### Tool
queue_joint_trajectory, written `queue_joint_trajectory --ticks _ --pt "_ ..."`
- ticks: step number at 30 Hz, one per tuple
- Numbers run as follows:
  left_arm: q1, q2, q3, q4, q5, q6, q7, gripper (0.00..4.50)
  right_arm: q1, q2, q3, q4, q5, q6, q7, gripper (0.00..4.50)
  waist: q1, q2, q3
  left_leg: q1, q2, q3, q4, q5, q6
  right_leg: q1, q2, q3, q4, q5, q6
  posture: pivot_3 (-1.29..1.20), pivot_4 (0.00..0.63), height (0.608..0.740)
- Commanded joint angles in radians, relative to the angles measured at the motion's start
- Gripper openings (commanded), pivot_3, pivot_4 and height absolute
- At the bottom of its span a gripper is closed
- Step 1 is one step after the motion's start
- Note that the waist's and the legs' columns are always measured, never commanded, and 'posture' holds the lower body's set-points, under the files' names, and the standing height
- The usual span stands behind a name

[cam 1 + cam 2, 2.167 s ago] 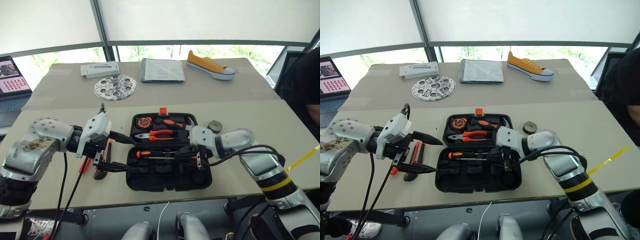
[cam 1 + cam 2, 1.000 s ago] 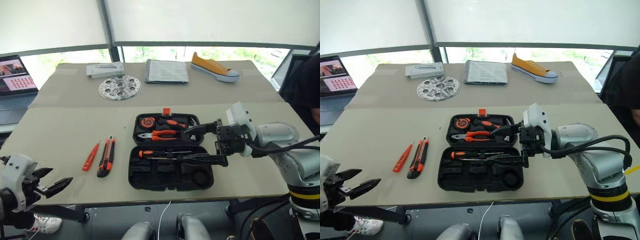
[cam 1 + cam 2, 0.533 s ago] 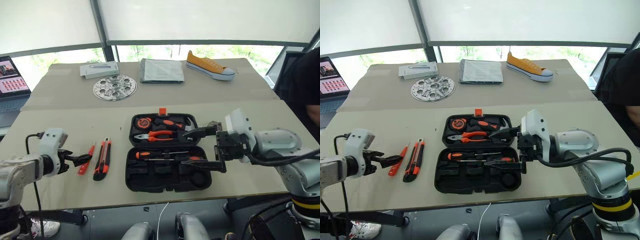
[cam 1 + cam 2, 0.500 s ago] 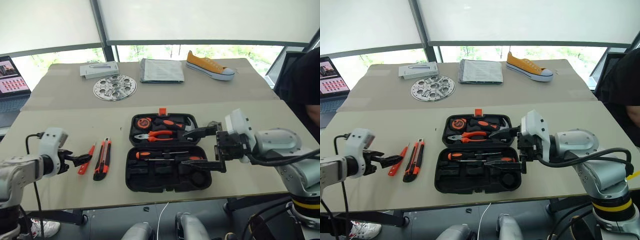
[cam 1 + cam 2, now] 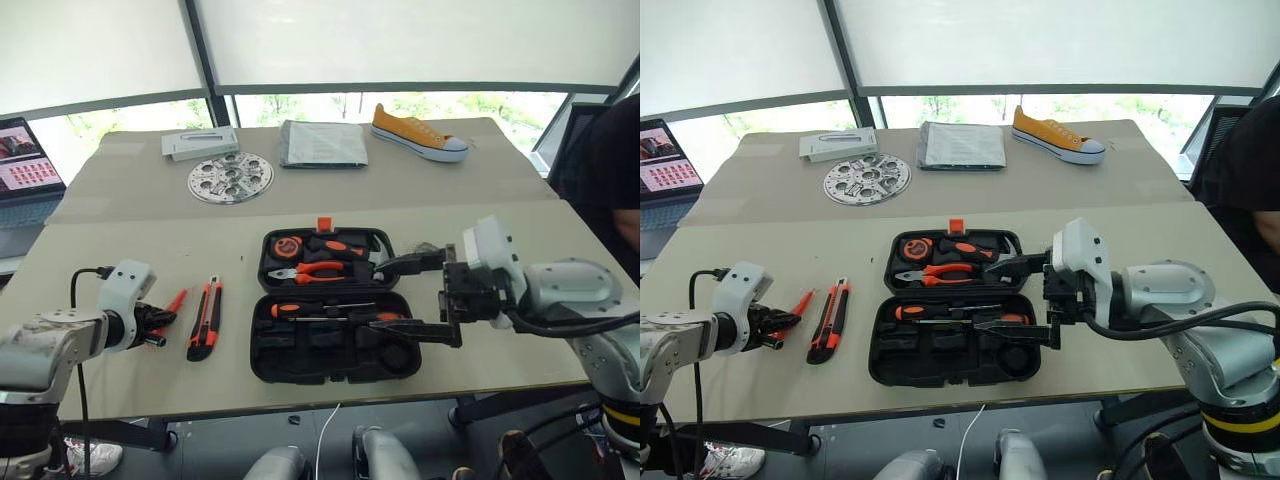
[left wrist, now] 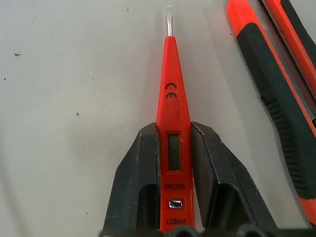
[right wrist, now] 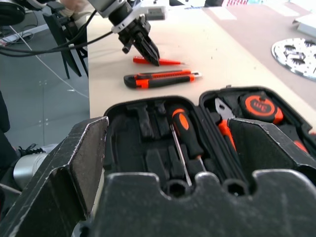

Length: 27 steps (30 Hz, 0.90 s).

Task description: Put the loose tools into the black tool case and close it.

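I'll set the small all-orange screwdriver with my left gripper in the case's near half (image 5: 301,331), just in front of the metal shafts.
The black tool case (image 5: 330,352) lies open in the middle of the table, with a long orange-and-black screwdriver (image 5: 300,309) in its near half. Left of it lie the utility knife (image 5: 205,320) and the small all-orange screwdriver (image 6: 172,123). My left gripper (image 5: 158,322) is down on the table, shut on that small screwdriver's rear end, with both fingers (image 6: 140,168) pressed to its sides. My right gripper (image 5: 372,297) hovers open over the case's right side, nothing between its fingers. A small dark tape roll (image 5: 424,247) peeks out behind it.
Pliers (image 5: 312,270) and a round orange tape measure (image 5: 290,245) sit in the case's far half. Along the back of the table are a perforated metal disc (image 5: 230,177), a white box (image 5: 200,143), papers (image 5: 322,143) and a yellow shoe (image 5: 420,132). A laptop (image 5: 30,160) stands far left.
My left arm moved from the table's front left corner to the small orange screwdriver, and its open gripper has shut on it. The right gripper stayed open over the case.
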Motion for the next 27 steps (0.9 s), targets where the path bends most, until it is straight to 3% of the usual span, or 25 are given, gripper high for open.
queue_joint_trajectory --ticks 1,6,12,18,27 --pt "-0.066 0.058 -0.017 0.022 0.000 -0.116 -0.113 0.43 0.037 -0.048 -0.052 -0.055 0.061 0.030 0.015 4.50 0.001 -0.001 0.001 -0.001 0.000 0.000 0.000 0.000 0.000 0.000 0.000 0.000 0.000 0.000 0.000 0.00 0.150 0.740" --pt "-0.220 0.127 -0.145 -0.051 -0.014 -0.446 -0.465 0.43 0.139 -0.094 -0.075 -0.114 0.054 0.007 0.018 4.50 0.016 -0.005 0.003 -0.009 0.000 -0.004 0.005 0.000 0.000 -0.002 -0.001 -0.002 -0.001 0.001 -0.001 0.00 0.150 0.740" --pt "-0.409 0.077 -0.403 -0.049 0.033 -0.542 -0.718 0.43 0.216 -0.091 -0.097 -0.169 0.064 0.005 -0.024 4.50 0.003 -0.006 0.003 -0.008 -0.001 -0.002 0.006 0.000 0.000 -0.002 -0.003 -0.003 -0.002 0.001 0.000 0.00 0.150 0.740" --pt "-0.517 0.002 -0.615 0.007 0.164 -0.558 -0.799 0.43 0.263 -0.074 -0.113 -0.211 0.072 0.004 -0.082 4.50 0.001 -0.007 0.004 -0.008 0.002 -0.002 0.007 0.000 0.000 -0.002 -0.002 -0.001 -0.001 0.001 -0.002 0.00 0.150 0.740" --pt "-0.551 -0.074 -0.681 0.039 0.236 -0.487 -0.786 0.43 0.317 -0.064 -0.134 -0.248 0.077 -0.002 -0.136 4.50 0.003 -0.007 0.004 -0.010 0.001 -0.003 0.011 0.003 0.010 -0.002 -0.001 -0.001 -0.001 0.001 -0.001 0.00 0.150 0.740"
